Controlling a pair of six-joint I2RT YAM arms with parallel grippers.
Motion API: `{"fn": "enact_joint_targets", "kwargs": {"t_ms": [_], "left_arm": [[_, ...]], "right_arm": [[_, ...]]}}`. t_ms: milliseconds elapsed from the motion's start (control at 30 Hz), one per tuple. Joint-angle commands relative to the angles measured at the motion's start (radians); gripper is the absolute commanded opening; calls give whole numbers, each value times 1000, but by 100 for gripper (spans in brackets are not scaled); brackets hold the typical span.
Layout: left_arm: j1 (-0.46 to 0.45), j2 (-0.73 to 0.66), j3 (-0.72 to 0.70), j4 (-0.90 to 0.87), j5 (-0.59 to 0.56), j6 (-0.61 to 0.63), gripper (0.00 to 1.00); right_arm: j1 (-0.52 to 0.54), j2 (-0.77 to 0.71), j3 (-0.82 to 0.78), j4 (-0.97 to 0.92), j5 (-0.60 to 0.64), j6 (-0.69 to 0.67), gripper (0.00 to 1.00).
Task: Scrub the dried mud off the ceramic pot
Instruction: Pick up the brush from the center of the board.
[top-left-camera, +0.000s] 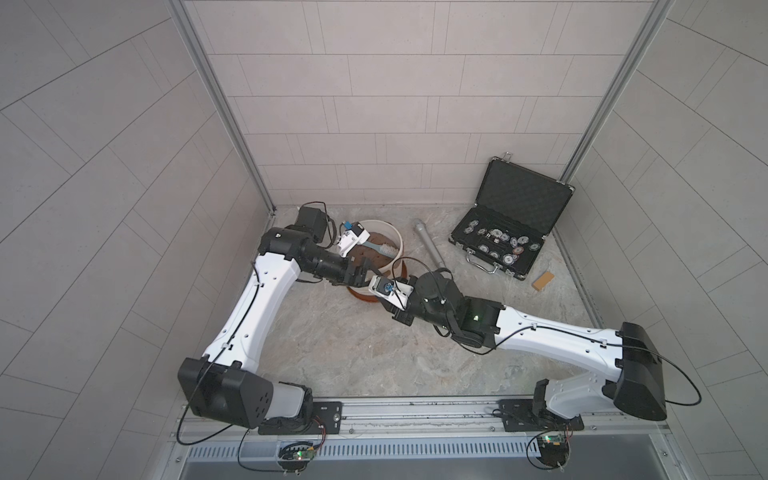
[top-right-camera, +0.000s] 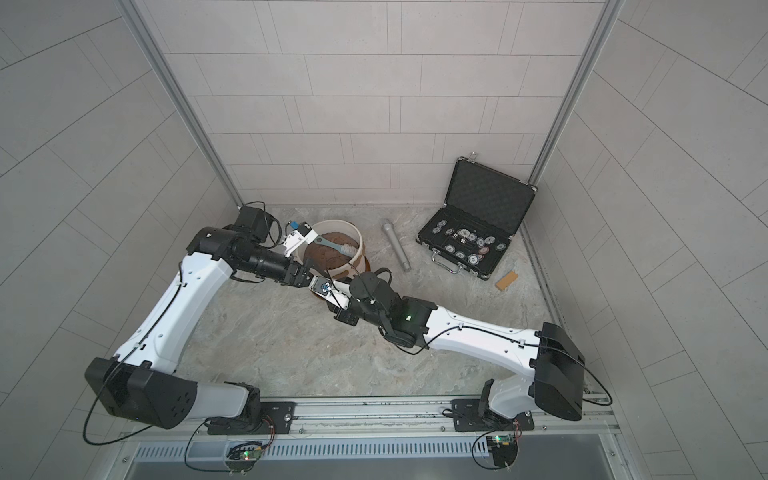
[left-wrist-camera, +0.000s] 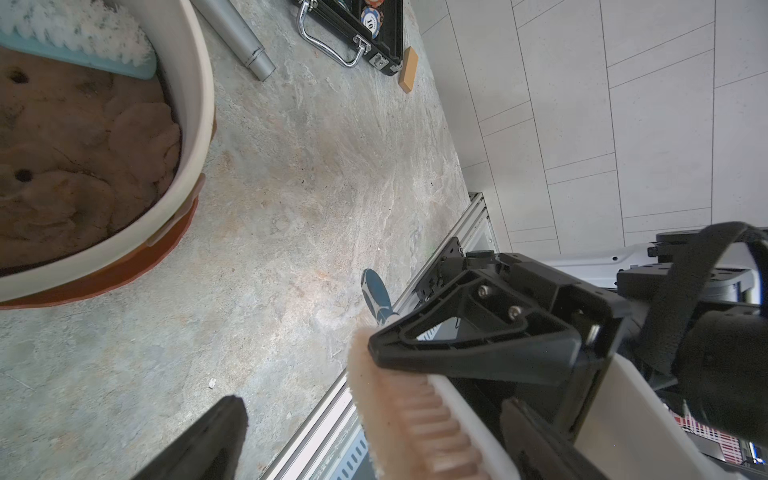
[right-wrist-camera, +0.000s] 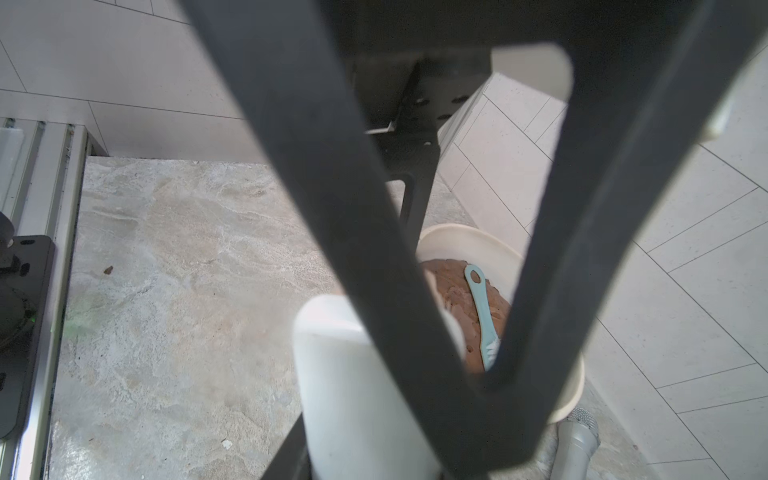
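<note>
The scrub brush is in my right gripper by its bristled head, so next my left gripper steadies the head while my right gripper takes the blue handle (left-wrist-camera: 373, 291).
The cream ceramic pot (top-left-camera: 397, 243) (top-right-camera: 360, 245) stands on an orange saucer (top-left-camera: 359, 294) at the back left, with a brown soil mass inside. Flat reddish-brown blobs (left-wrist-camera: 141, 133) that look like the dried mud lie on that soil near the rim. The arms hide the pot's near wall. Just in front of the pot, my right gripper (right-wrist-camera: 365, 449) is shut on a scrub brush (left-wrist-camera: 415, 419) with tan bristles. My left gripper (top-left-camera: 362, 272) (left-wrist-camera: 374, 449) stands open, with one finger (right-wrist-camera: 332, 208) on each side of that brush.
A teal brush (top-left-camera: 376, 248) lies inside the pot. A grey microphone (top-left-camera: 428, 247) lies to its right. An open black case (top-left-camera: 511, 224) of chips and a tan block (top-left-camera: 543, 281) are at the back right. The scrub brush in my right gripper has a blue handle.
</note>
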Motion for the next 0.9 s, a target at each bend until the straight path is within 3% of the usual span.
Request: {"fn": "enact_joint_targets", "kwargs": {"t_ms": [0,167,267,433,633,767,867], "left_arm": [[-5,4,-9,6,-4,5,94],[-6,6,0,8,-38,10,85],[-6,10,6,6,-34,9,68],[-6,14,-11,12,-11,23,56],[-5,14,-46,11,16,52,55],[-7,19,-54,14,-25,52,54],[-7,28,-44,19,-46,41,47]], "right_arm": [[5,5,37,7,42,43,38],[5,13,46,0,41,51,38],[4,18,46,-3,34,51,39],[3,57,36,28,104,41,40],[-3,81,45,61,124,51,40],[-9,85,56,69,115,58,41],[-8,87,59,71,66,61,41]]}}
